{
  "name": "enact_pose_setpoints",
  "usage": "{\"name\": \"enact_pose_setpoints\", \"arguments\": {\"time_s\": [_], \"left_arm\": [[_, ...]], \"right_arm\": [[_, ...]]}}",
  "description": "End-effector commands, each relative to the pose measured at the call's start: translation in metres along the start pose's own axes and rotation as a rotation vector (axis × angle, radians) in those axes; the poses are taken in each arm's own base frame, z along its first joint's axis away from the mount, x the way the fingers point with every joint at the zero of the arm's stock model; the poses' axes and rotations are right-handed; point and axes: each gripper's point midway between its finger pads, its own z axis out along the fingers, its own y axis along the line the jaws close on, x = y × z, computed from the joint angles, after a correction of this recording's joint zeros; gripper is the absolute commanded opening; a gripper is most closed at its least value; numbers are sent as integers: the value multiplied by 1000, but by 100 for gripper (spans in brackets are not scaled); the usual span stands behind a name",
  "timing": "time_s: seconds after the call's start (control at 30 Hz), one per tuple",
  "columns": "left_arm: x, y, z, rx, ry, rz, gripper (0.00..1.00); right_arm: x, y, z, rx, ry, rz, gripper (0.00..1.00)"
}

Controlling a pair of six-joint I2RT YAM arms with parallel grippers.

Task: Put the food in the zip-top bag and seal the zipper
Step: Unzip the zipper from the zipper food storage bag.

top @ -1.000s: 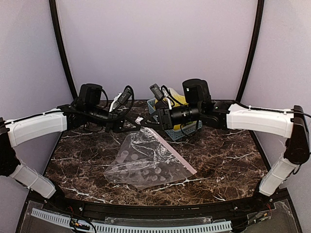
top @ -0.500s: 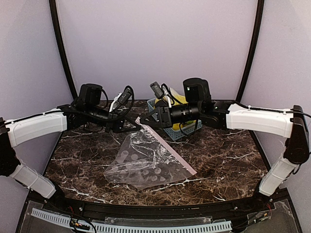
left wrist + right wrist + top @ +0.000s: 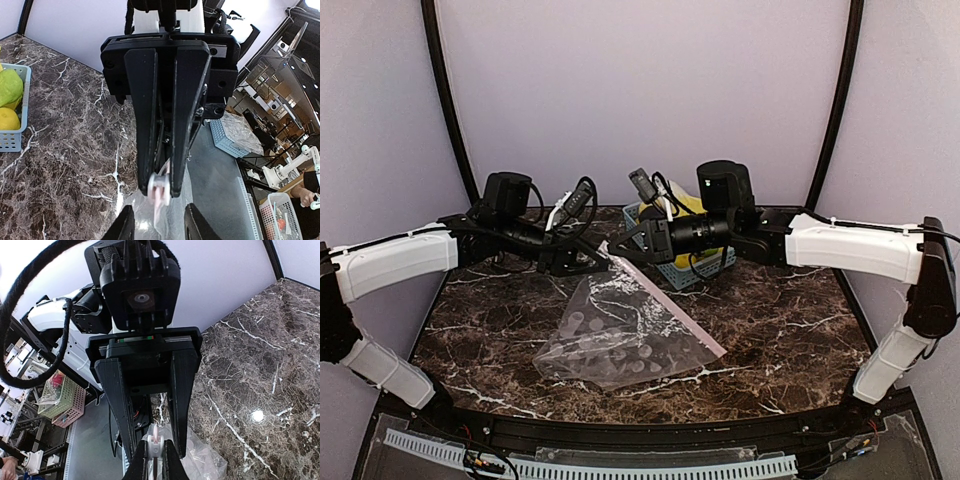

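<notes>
Next, my left gripper pinches the zipper's end (image 3: 158,204) and pulls it away, because it is loose beside the slider that my right gripper has.
The clear dotted zip-top bag (image 3: 620,325) lies on the marble table, its far corner lifted. The pink zipper (image 3: 682,322) runs along the bag's right edge. My right gripper (image 3: 620,250) (image 3: 155,462) is shut on the zipper's white slider (image 3: 155,444) (image 3: 159,187) at that raised corner. Facing it, my left gripper (image 3: 592,256) (image 3: 160,227) is open, its fingers straddling the bag (image 3: 172,220) just below the slider without touching it. The food, with yellow cabbage (image 3: 680,205) on top, sits in the blue basket (image 3: 698,268) behind the right arm. Green and yellow pieces (image 3: 7,90) show in the left wrist view.
The blue basket (image 3: 15,140) stands at the back of the table, right of centre. Both arms reach in high over the back half. The bag covers the middle, and dark marble (image 3: 790,310) shows right of it.
The right gripper rose slightly with the slider and raised the bag's far corner. The left gripper then opened its fingers at that corner.
</notes>
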Motion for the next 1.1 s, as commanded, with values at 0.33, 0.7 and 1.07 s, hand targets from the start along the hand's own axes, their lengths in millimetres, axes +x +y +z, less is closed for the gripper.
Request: {"name": "enact_pose_setpoints", "arguments": {"time_s": [0.33, 0.7, 1.07], "left_arm": [[-10, -7, -4, 4, -22, 29, 35], [-14, -2, -10, -18, -44, 21, 35], [-13, 0, -10, -19, -42, 8, 22]], "right_arm": [[-5, 10, 4, -46, -7, -24, 0], [0, 12, 5, -59, 8, -21, 0], [1, 12, 5, -59, 12, -20, 0]]}}
